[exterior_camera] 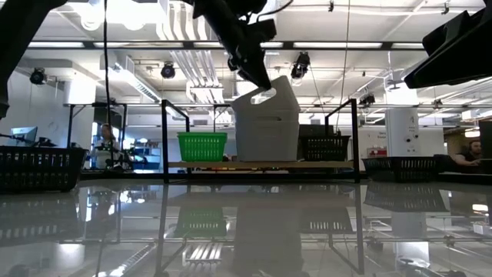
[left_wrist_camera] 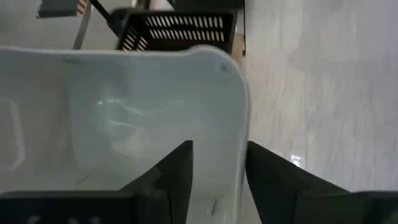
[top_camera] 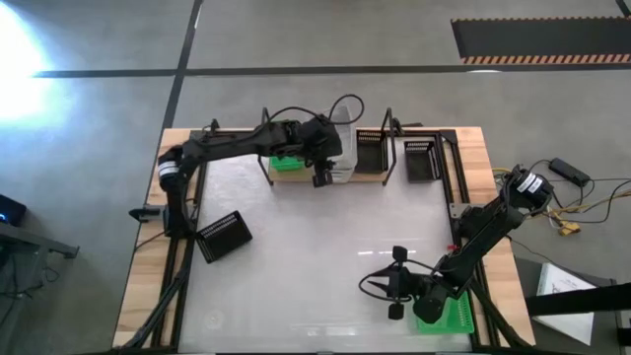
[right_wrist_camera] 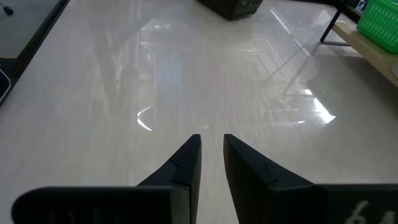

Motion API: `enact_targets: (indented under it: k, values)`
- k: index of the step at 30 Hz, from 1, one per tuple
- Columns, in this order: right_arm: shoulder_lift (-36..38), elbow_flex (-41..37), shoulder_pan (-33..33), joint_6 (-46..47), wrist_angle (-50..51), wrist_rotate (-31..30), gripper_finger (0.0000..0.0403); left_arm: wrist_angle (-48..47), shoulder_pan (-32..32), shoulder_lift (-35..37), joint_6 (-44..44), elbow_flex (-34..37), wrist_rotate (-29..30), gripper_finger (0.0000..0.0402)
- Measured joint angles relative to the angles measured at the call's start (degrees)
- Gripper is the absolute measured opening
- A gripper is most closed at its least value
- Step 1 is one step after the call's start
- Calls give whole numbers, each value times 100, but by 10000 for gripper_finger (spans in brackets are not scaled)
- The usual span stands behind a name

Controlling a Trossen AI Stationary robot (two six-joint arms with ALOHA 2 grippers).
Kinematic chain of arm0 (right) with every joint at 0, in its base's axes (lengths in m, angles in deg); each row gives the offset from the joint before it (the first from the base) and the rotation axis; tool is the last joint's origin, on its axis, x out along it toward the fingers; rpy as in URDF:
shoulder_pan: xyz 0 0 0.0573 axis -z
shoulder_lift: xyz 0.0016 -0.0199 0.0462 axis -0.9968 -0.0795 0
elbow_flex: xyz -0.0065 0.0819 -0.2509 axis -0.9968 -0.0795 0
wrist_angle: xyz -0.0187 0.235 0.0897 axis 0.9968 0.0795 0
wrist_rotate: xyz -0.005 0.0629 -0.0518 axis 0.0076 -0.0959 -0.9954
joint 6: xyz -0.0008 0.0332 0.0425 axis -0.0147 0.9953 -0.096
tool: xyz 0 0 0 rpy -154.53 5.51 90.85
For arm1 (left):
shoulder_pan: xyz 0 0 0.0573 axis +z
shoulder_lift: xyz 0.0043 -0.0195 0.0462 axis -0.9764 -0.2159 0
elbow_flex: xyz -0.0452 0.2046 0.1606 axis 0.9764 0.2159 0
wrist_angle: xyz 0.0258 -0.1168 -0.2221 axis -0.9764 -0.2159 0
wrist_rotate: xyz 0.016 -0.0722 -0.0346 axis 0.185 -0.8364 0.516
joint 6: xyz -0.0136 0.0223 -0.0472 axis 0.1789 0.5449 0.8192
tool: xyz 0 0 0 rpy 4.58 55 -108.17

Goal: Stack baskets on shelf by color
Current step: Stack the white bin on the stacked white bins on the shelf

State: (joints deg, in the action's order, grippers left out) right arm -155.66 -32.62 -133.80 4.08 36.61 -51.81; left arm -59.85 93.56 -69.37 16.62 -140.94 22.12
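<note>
My left gripper needs to grab the upper white basket, which sits slanted in the lower white basket, by its near rim (exterior_camera: 247,96) and pull it level toward the green basket.
My left gripper (top_camera: 321,170) is at the shelf (top_camera: 380,179) at the table's far side, part open at the rim of a translucent white basket (top_camera: 341,156). In the low view the white basket (exterior_camera: 265,119) stands tall between a green basket (exterior_camera: 202,146) and a black basket (exterior_camera: 323,148), which both sit on the plank. Whether its base rests on the plank, I cannot tell. My right gripper (top_camera: 380,283) hangs over the table's near right part, fingers almost together and empty (right_wrist_camera: 211,146), beside another green basket (top_camera: 449,316). My left gripper (left_wrist_camera: 221,162) is astride the white basket's upper rim, near a corner (left_wrist_camera: 239,124). One finger (left_wrist_camera: 177,171) is inside the basket and one (left_wrist_camera: 270,177) outside, with the wall between them. The fingers come from above, slanting down (exterior_camera: 257,73).
A black basket (top_camera: 422,158) lies just right of the shelf's right upright. Another black basket (top_camera: 225,237) lies on the table's left part. The middle of the white tabletop (top_camera: 315,247) is bare. Cables lie off the table's right edge.
</note>
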Motion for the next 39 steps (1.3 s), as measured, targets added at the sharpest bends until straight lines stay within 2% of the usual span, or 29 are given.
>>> enact_targets:
  k: [4,10,15,25,31,39]
  values:
    - [0,-7,0,2,15,2,61,-72,-11,24,-2,-19,-38,110]
    - [0,-9,0,4,11,2,61,-122,0,21,-176,252,26,52]
    - [0,-9,0,-3,4,2,61,-151,-2,17,-342,178,257,5]
    - [0,-11,0,-11,13,2,61,-620,-14,16,-404,-282,297,1]
    - [0,-11,0,-11,13,2,61,-774,-121,17,-429,-332,546,0]
    - [0,-13,0,-46,14,0,61,-865,-129,-239,-443,-326,548,0]
